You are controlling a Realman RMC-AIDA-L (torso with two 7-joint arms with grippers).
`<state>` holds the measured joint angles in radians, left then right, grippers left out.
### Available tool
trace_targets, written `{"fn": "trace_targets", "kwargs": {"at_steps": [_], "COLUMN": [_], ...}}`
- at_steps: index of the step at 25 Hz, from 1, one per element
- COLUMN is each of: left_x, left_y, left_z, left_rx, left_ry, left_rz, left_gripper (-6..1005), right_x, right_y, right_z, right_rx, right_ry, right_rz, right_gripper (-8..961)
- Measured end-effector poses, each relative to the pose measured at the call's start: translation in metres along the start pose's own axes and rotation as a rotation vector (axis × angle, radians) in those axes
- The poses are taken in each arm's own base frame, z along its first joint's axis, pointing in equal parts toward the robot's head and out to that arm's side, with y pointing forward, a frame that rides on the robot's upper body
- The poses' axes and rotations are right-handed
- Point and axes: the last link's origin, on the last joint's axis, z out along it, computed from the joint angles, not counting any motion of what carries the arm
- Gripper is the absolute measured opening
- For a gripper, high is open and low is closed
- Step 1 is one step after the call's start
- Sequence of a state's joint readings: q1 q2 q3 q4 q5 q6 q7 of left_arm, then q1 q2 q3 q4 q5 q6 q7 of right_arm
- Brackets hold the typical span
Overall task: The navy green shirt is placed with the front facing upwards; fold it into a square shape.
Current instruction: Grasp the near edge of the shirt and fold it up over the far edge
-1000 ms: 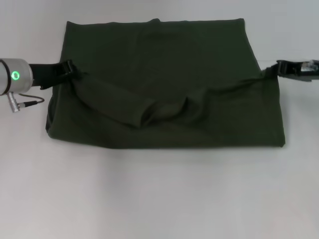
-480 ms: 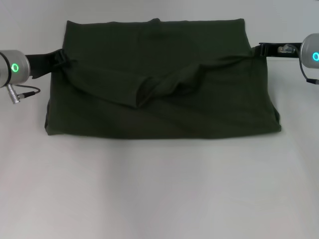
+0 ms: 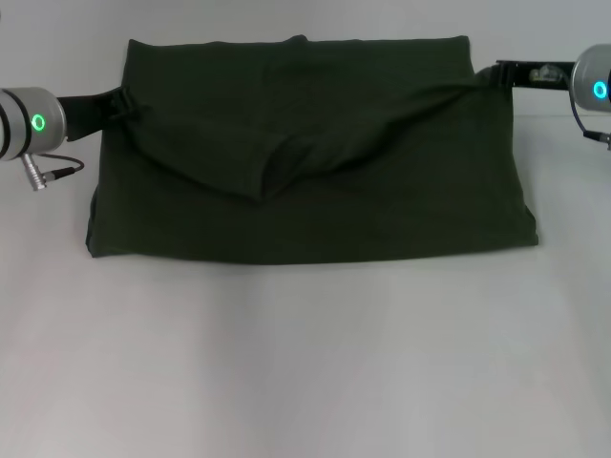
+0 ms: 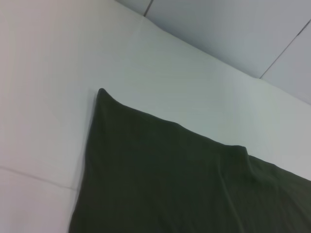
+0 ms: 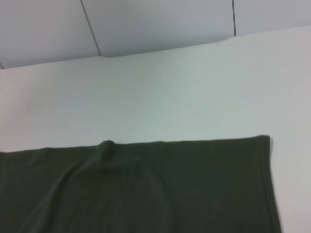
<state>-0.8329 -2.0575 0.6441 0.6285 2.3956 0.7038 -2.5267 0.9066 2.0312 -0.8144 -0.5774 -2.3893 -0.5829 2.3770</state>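
Observation:
My right gripper is going to release the lifted corner of the shirt onto the shirt's side edge (image 3: 491,116), just below the far corner of the shirt that is next to it. The lifted corner is now near that far corner.
The navy green shirt (image 3: 315,215) lies on the white table as a wide dark rectangle, with its near part doubled over toward the far edge. My left gripper (image 3: 122,103) is shut on the left corner of that lifted layer. At the right corner, close to the shirt's far right corner, my right gripper (image 3: 485,76) is shut on it too. The cloth between them sags into a crease at the middle (image 3: 286,167). The wrist views show only the flat far part of the shirt (image 4: 170,184) (image 5: 146,189). No lettering shows.
The white table (image 3: 305,363) stretches bare in front of the shirt. A grey panelled wall (image 5: 155,24) rises behind the table's far edge. A cable (image 3: 52,174) hangs from my left wrist.
Both grippers have carried the held edge farther toward the shirt's far edge. The sagging fold moved up with them, and the near fold line has drawn back slightly.

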Motion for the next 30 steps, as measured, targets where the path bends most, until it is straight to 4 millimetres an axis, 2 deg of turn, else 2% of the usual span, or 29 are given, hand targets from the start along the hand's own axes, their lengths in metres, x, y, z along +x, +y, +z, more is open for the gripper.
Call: {"fn": "trace_targets", "kwargs": {"at_steps": [16, 26, 30], "left_x": [-0.003, 0.001, 0.002], "left_y": [0.003, 0.014, 0.016], "left_z": [0.008, 0.011, 0.012], "left_rx": [0.03, 0.02, 0.021], "left_ry": [0.006, 0.029, 0.03], "left_rz": [0.048, 0.068, 0.076], "left_gripper": [71, 107, 122], "right_x": [0.006, 0.007, 0.006], "right_y": [0.008, -0.004, -0.001], "right_z": [0.007, 0.003, 0.004], "right_rx": [0.013, 0.033, 0.032], "right_ry": [0.013, 0.002, 0.001], "right_rz": [-0.045, -0.017, -0.027], "right_gripper": [7, 9, 10]}}
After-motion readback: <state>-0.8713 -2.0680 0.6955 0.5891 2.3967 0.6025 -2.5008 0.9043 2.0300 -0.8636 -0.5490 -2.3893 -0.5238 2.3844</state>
